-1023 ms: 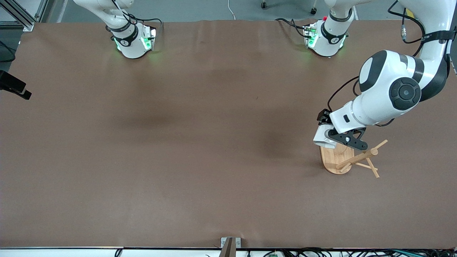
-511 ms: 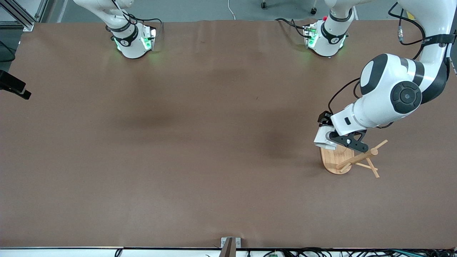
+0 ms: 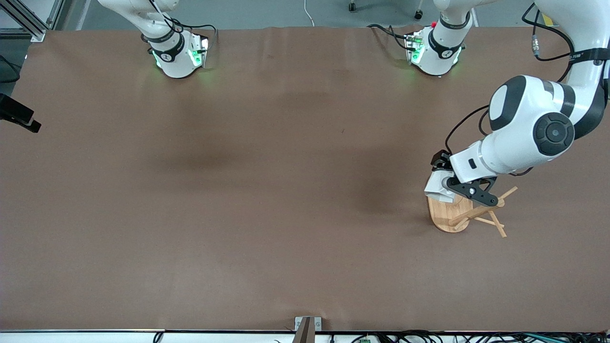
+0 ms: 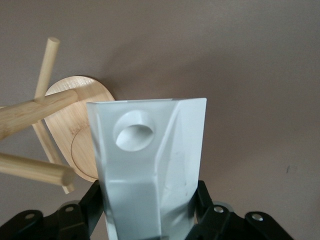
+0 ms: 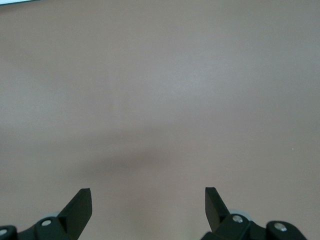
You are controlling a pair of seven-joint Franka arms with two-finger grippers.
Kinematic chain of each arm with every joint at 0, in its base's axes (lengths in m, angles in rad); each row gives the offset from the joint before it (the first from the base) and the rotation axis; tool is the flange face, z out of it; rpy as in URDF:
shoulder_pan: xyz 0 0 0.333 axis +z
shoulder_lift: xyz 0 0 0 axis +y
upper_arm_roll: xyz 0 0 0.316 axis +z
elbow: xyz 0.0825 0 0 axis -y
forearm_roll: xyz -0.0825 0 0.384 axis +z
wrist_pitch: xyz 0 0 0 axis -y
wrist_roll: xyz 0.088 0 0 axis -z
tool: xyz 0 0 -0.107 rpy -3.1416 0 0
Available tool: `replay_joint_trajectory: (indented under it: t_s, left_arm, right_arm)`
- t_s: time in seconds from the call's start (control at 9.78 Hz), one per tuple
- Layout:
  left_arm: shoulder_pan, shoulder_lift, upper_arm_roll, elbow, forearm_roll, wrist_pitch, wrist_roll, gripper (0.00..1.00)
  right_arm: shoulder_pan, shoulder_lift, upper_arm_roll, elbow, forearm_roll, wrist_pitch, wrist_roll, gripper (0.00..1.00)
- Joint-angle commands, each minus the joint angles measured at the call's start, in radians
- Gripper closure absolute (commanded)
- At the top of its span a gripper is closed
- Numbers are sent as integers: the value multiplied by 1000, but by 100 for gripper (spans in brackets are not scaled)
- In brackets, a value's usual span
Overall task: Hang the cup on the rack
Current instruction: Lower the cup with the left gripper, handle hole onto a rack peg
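Next, I release the white cup from my left gripper on the rack's peg (image 3: pixel 468 214) (image 4: pixel 35 167) closest to that gripper's fingers, so that the cup hangs beside the post.
A white faceted cup (image 3: pixel 434 187) hangs over the edge of the bamboo rack's oval base (image 3: pixel 443 216), and my left gripper (image 3: pixel 455 188) is shut on it. In the left wrist view the cup (image 4: pixel 150 165) fills the space between the black fingers (image 4: pixel 92 200), with the round hole of its handle (image 4: pixel 134 131) beside the rack's pegs (image 4: pixel 30 112) and base (image 4: pixel 82 145). The rack's post and pegs (image 3: pixel 482 209) rise next to the gripper. My right gripper (image 5: pixel 148 200) stands open over bare table, holding nothing; its black fingertips show at the front view's left edge.
Both arm bases (image 3: pixel 176 52) (image 3: pixel 436 50) stand along the table's edge farthest from the front camera. A black device (image 3: pixel 19 116) juts in at the right arm's end. A metal bracket (image 3: pixel 307 328) sits at the edge nearest the front camera.
The left arm has shifted a little toward its own end of the table, carrying the cup closer to the rack's post. The right gripper has not moved.
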Motion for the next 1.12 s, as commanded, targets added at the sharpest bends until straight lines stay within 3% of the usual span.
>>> replay_joint_trajectory:
  t_s: [0.0, 1.02]
  left_arm:
    - [15, 32, -6, -2, 2, 15, 29, 96]
    - [64, 62, -6, 9, 0, 29, 98, 95]
  right_arm:
    - [-8, -8, 6, -3, -16, -1, -2, 0]
    - [-15, -8, 5, -6, -4, 1, -2, 0]
